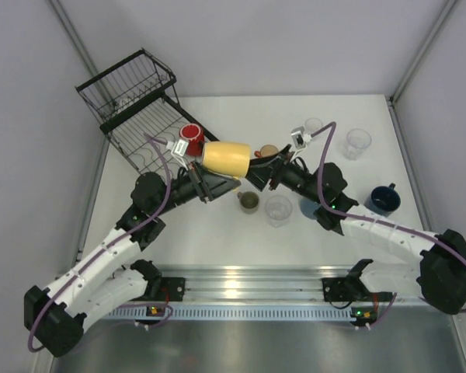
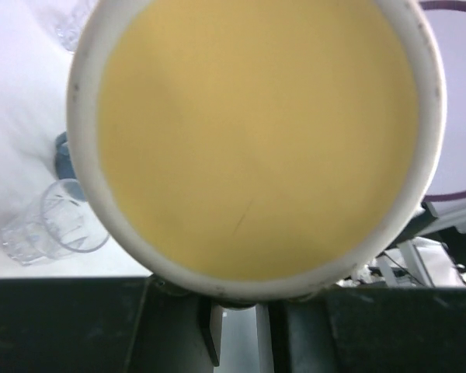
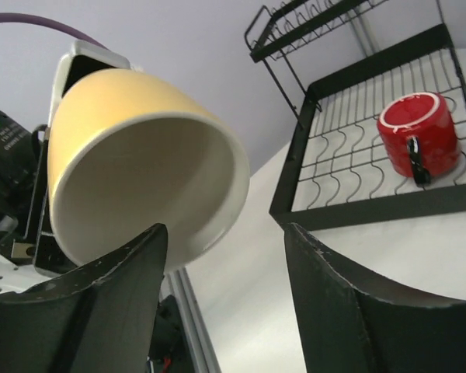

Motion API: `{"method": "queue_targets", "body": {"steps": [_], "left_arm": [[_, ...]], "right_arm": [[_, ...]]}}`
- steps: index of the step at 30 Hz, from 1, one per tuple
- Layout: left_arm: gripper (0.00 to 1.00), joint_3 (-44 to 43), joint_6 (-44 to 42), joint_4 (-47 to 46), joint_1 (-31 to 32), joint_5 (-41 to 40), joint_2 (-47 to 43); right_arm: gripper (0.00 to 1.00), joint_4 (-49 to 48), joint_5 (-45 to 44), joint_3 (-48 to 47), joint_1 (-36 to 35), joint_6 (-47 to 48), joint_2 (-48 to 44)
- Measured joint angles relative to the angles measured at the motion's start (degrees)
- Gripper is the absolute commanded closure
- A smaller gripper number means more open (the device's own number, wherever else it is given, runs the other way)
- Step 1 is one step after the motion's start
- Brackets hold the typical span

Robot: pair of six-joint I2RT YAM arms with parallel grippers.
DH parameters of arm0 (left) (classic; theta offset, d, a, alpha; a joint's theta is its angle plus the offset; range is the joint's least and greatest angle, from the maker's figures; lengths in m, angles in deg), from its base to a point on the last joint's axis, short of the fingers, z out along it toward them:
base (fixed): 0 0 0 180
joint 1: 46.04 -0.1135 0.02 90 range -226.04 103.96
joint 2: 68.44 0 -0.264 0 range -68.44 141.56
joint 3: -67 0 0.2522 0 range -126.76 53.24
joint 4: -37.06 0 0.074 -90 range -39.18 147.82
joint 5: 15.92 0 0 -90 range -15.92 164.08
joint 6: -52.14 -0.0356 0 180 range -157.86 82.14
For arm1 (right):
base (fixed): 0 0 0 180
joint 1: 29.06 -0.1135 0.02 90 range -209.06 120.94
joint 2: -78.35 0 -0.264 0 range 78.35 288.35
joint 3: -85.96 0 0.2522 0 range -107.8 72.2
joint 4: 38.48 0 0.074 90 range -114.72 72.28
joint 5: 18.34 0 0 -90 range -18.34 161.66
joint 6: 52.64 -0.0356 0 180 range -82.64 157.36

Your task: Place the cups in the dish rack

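The robot's left gripper needs to release the yellow cup in the dish rack's low tray (image 1: 168,156), beside the red mug.
My left gripper (image 1: 210,180) is shut on a yellow cup (image 1: 227,158), held on its side above the table just right of the dish rack (image 1: 132,97). In the left wrist view the cup's base (image 2: 256,132) fills the frame above my left gripper (image 2: 241,307), whose jaws stand close together. My right gripper (image 1: 258,172) is open and empty at the cup's mouth. In the right wrist view one finger (image 3: 116,303) lies under the cup's rim (image 3: 140,171). A red mug (image 1: 191,140) lies in the rack's low tray (image 3: 357,210), also in the right wrist view (image 3: 418,140).
On the table stand an olive mug (image 1: 248,201), a clear tumbler (image 1: 278,210), a blue mug (image 1: 384,199), an orange-red mug (image 1: 269,151) and two clear tumblers (image 1: 357,142) at the back right. A blue cup (image 1: 307,206) is partly hidden under the right arm.
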Motion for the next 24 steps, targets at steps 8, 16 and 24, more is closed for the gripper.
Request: {"method": "queue_targets", "body": {"steps": [8, 16, 24], "left_arm": [[1.00, -6.01, -9.92, 15.78, 0.02, -8.52, 0.55], [1.00, -19.32, -23.37, 37.35, -0.20, -34.73, 4.87], [1.00, -23.47, -32.13, 47.76, -3.98, -55.60, 16.33]], "right_arm": [[0.32, 12.35, -3.82, 4.26, 0.26, 3.50, -9.07], [0.20, 27.19, -8.85, 8.24, 0.26, 5.33, -23.89], [0.01, 39.50, -14.16, 7.85, 0.26, 7.32, -36.48]]}}
